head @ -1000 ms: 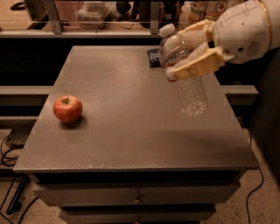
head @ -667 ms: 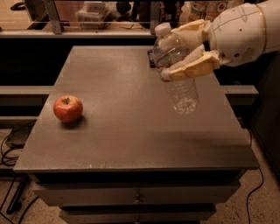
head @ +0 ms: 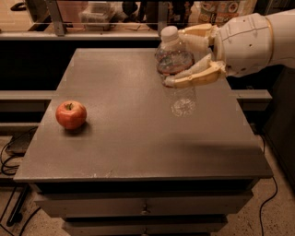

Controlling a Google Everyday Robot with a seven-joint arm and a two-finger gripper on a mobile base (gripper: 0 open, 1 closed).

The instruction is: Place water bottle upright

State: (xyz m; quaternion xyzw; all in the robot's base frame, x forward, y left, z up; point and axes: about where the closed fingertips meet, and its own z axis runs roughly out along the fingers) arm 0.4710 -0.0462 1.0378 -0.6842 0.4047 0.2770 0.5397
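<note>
Next, I release the water bottle upright on the bare grey table straight [head: 183, 135] across from the red apple.
The water bottle [head: 177, 73] is a clear crinkled plastic bottle with a white cap and a dark label band near the neck. It hangs nearly upright, cap up, in the air above the right part of the grey table [head: 133, 133], its base a little above the surface. My gripper [head: 182, 57] reaches in from the right on a white arm and is shut on the bottle's upper part, one tan finger [head: 196, 76] in front of the label and one behind the neck.
A red apple [head: 71, 115] sits on the table's left side. Drawers run under the table's front edge. A shelf with a clear bin [head: 99, 13] and other items stands behind the table. Cables lie on the floor at left and right.
My gripper has carried the bottle a little to the left and farther back over the table, and the bottle now hangs closer to vertical. The apple has not moved.
</note>
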